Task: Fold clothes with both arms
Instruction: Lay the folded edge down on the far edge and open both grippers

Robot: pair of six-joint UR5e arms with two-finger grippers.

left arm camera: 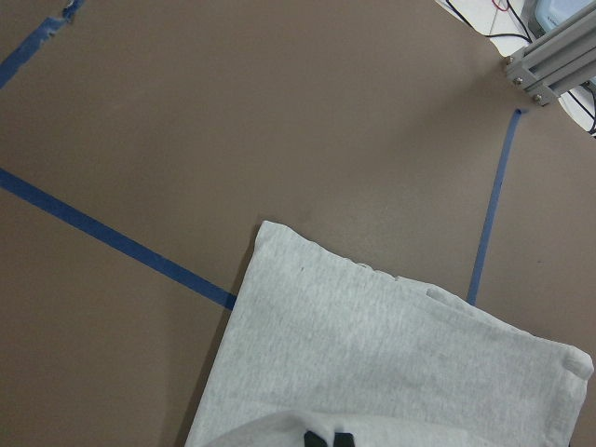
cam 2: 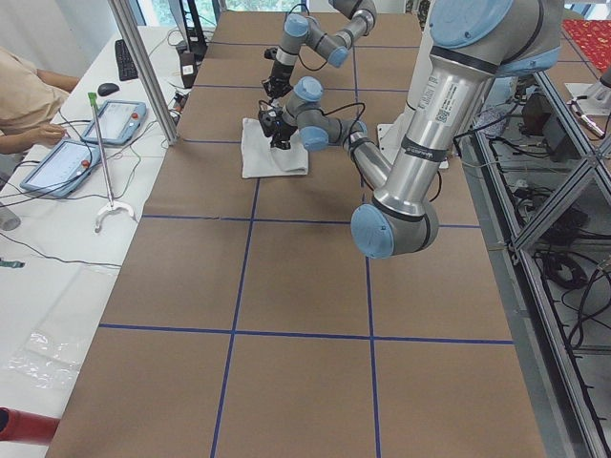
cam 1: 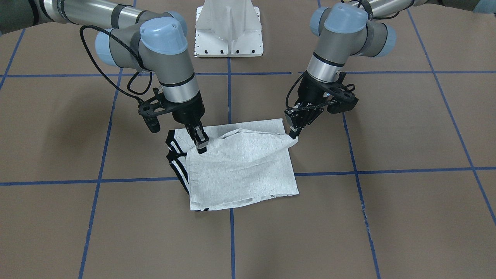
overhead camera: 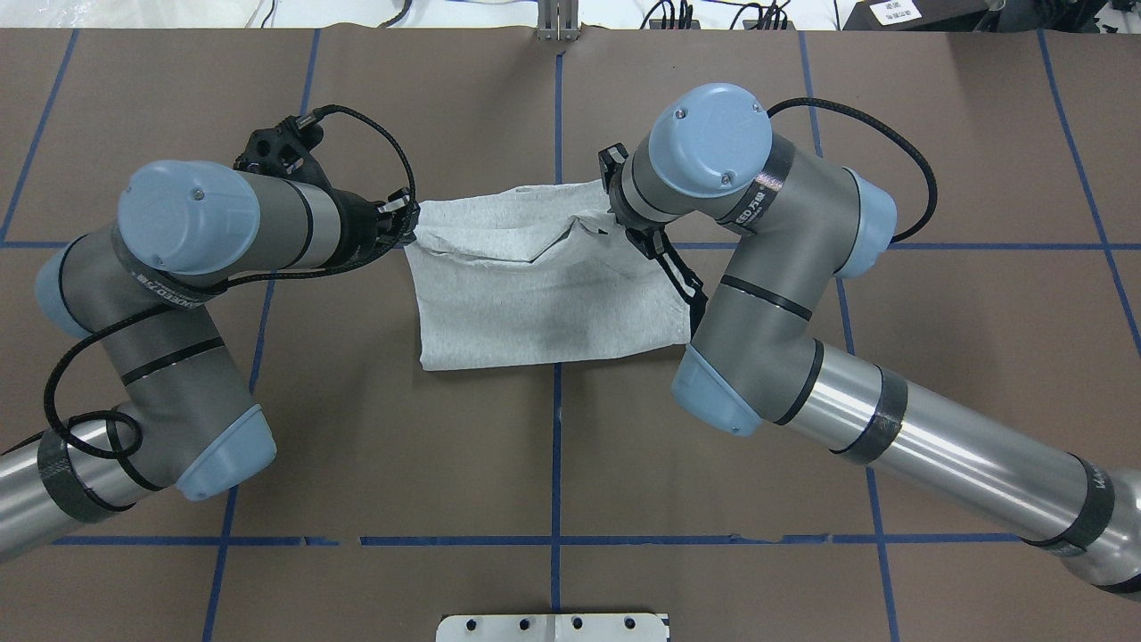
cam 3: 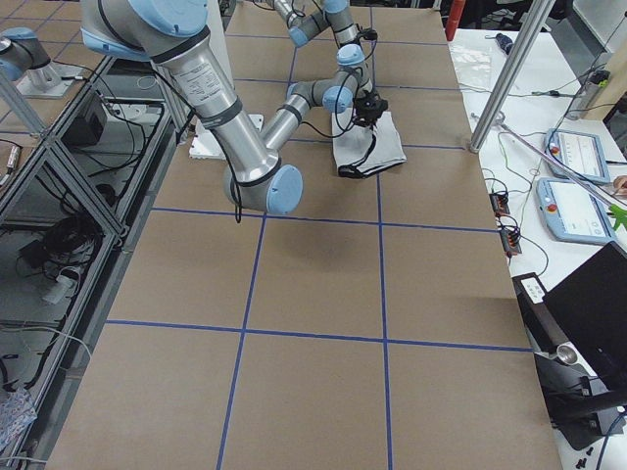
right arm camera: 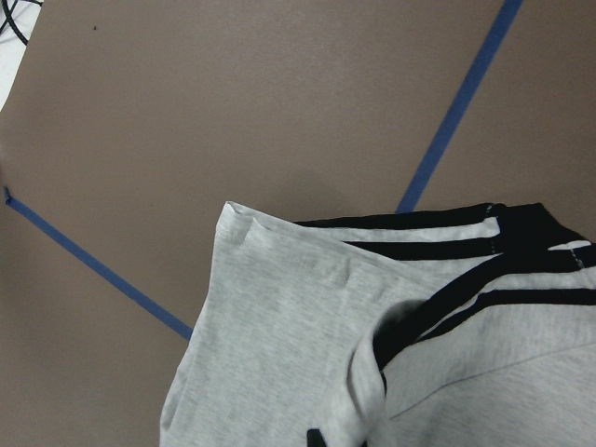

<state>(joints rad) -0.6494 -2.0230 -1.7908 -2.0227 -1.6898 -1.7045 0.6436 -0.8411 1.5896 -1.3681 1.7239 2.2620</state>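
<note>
My left gripper is holding the grey T-shirt's lifted corner. It will let go of it on the shirt's plain side edge (cam 1: 293, 166) beside the blue tape line. The corner is now slightly above the brown table.
The grey T-shirt (cam 1: 240, 170) lies folded into a rough rectangle on the brown table, print hidden. Its black-and-white shoulder stripes (cam 1: 175, 157) show along one side edge. My left gripper (cam 1: 294, 135) is shut on the shirt's far corner, which is lifted slightly. My right gripper (cam 1: 201, 147) is shut on the top layer near the striped side. Between the two, the raised edge sags into a loose fold (overhead camera: 544, 245). In the overhead view the left gripper (overhead camera: 408, 228) meets the shirt (overhead camera: 535, 303) at its edge. The right wrist view shows the stripes (right arm camera: 438, 244) up close.
The white pedestal (cam 1: 228, 29) stands behind the shirt at the robot's base. Blue tape lines (cam 1: 232, 240) cross the brown table. Beyond the table's far side stand a metal pole (cam 2: 143, 67) and tablets (cam 2: 113, 122), with a person's arm (cam 2: 24, 95) beside them.
</note>
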